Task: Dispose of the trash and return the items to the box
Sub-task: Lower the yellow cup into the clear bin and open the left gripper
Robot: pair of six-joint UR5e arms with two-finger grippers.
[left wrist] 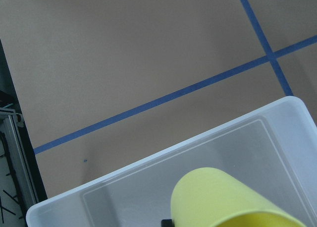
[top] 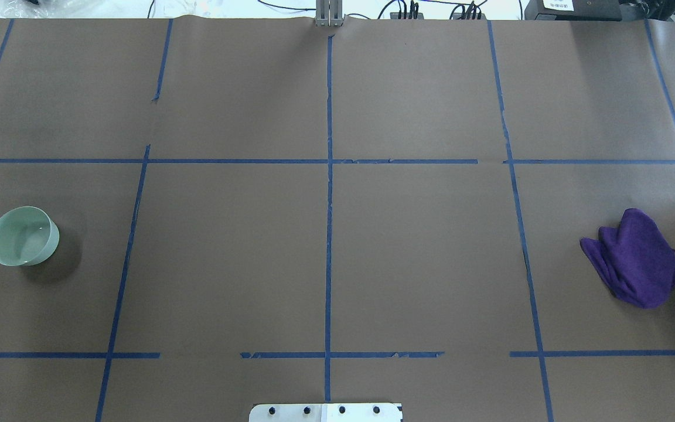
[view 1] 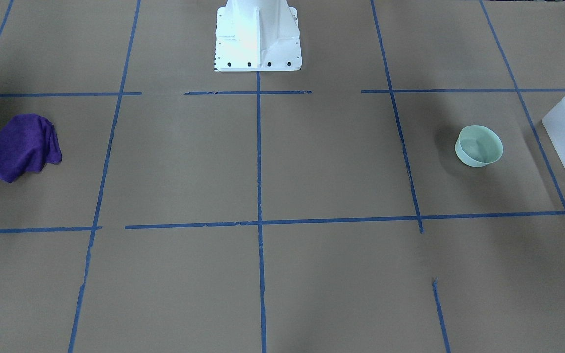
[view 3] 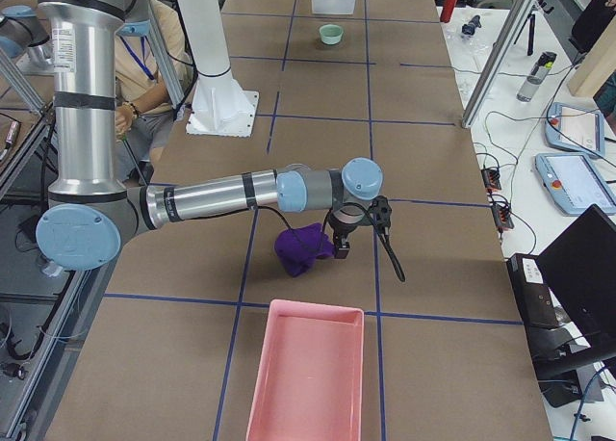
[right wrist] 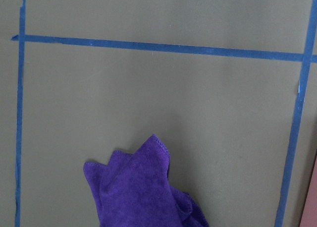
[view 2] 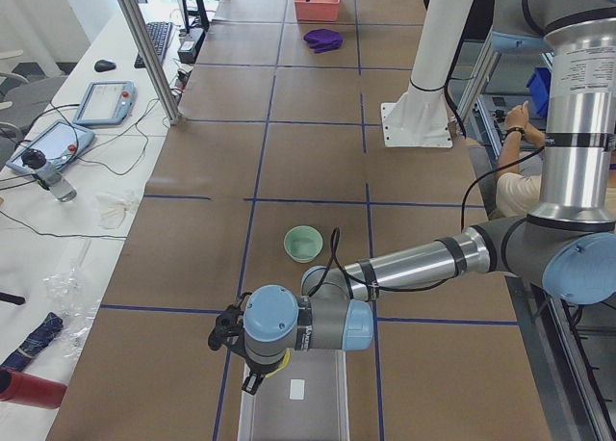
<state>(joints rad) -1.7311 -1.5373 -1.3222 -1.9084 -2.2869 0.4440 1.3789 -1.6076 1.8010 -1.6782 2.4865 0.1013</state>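
Observation:
My left gripper is going to release the yellow cup inside the frosted white box, close to the side of that box that faces the mint-green bowl.
The yellow cup (left wrist: 223, 197) fills the bottom of the left wrist view, hanging over the frosted white box (left wrist: 148, 162). In the exterior left view my left gripper (view 2: 255, 369) holds the cup (view 2: 276, 364) above the box's (view 2: 332, 402) far end. The mint-green bowl (view 1: 478, 145) stands upright on the table beside the box (view 1: 564, 137); it also shows in the overhead view (top: 23, 235). My right gripper (view 3: 361, 237) hangs close beside the purple cloth (view 3: 303, 248); I cannot tell whether it is open or shut. The right wrist view shows the cloth (right wrist: 141, 192).
The purple cloth (top: 636, 258) lies crumpled at the table's right end. A pink tray (view 3: 308, 374) sits just past it at that end. The robot's white base (view 1: 258, 39) stands at mid table. A person sits behind the robot (view 2: 515, 186).

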